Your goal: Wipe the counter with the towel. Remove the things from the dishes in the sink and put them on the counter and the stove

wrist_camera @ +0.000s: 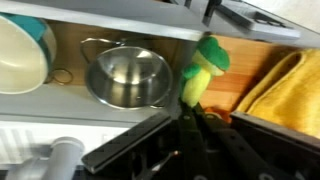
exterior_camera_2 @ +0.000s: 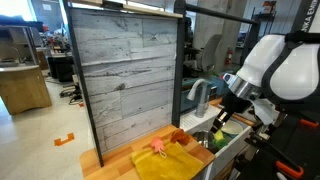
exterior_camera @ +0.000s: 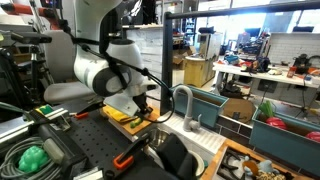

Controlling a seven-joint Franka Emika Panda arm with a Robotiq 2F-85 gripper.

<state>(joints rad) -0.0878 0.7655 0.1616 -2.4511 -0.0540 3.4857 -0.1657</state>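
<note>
My gripper should release the yellow soft toy on the wooden counter [exterior_camera: 143, 105] next to the pink item, at the edge of the towel.
In the wrist view my gripper [wrist_camera: 190, 112] is shut on a green and yellow soft toy [wrist_camera: 205, 65], held at the sink's edge beside the wooden counter [wrist_camera: 225, 75]. The yellow towel [wrist_camera: 282, 85] lies on that counter just past the toy. A steel bowl [wrist_camera: 128, 78] and a cream bowl with a teal rim [wrist_camera: 20, 55] sit in the sink. In both exterior views the gripper [exterior_camera_2: 224, 112] [exterior_camera: 146, 105] hangs over the sink by the towel [exterior_camera_2: 165, 160] [exterior_camera: 124, 117], with the green toy [exterior_camera_2: 222, 128] under it.
A grey faucet [exterior_camera_2: 200, 95] [exterior_camera: 184, 100] stands at the sink's back. A pink item [exterior_camera_2: 158, 147] lies on the towel, and a red one [exterior_camera_2: 178, 137] on the wood beside it. A tall wood-panel board [exterior_camera_2: 125, 70] stands behind the counter. Teal bins [exterior_camera: 205, 105] are next to the sink.
</note>
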